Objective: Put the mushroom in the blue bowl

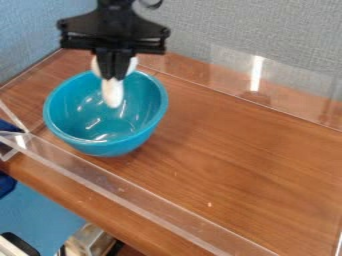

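Observation:
The mushroom will drop on the blue bowl's bottom [110, 127], toward the bowl's side by the front clear wall.
The blue bowl [83, 135] stands on the left part of the wooden table. My black gripper [115, 71] hangs over the bowl, pointing down, shut on the mushroom [112, 88]. The cream-white mushroom hangs from the fingers above the bowl's inside, clear of its floor. Only its lower part shows below the fingers.
Low clear plastic walls [254, 70] run around the wooden table top [241, 150]. The front wall [120, 190] passes just in front of the bowl. A grey wall stands behind the table.

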Action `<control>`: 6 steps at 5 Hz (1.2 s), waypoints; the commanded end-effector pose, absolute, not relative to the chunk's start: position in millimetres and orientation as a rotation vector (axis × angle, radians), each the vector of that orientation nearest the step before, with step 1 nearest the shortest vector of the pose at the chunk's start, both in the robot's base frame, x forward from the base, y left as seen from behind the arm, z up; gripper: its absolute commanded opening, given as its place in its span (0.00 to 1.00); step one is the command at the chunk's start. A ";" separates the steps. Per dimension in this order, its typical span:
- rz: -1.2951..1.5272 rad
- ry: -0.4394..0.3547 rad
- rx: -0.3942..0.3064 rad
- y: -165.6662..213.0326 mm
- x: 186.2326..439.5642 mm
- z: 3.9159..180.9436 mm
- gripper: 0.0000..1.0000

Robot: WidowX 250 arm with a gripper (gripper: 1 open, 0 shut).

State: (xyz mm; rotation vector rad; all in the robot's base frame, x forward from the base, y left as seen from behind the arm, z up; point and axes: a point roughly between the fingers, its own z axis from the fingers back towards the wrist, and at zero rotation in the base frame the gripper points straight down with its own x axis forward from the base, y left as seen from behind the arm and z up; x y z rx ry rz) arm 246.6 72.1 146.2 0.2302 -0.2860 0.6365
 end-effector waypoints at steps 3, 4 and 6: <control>0.660 -0.257 0.267 79.5 248.3 112.0 0.00; 0.667 -0.256 0.255 78.0 250.1 111.4 0.00; 0.682 -0.255 0.237 78.4 252.0 110.8 0.00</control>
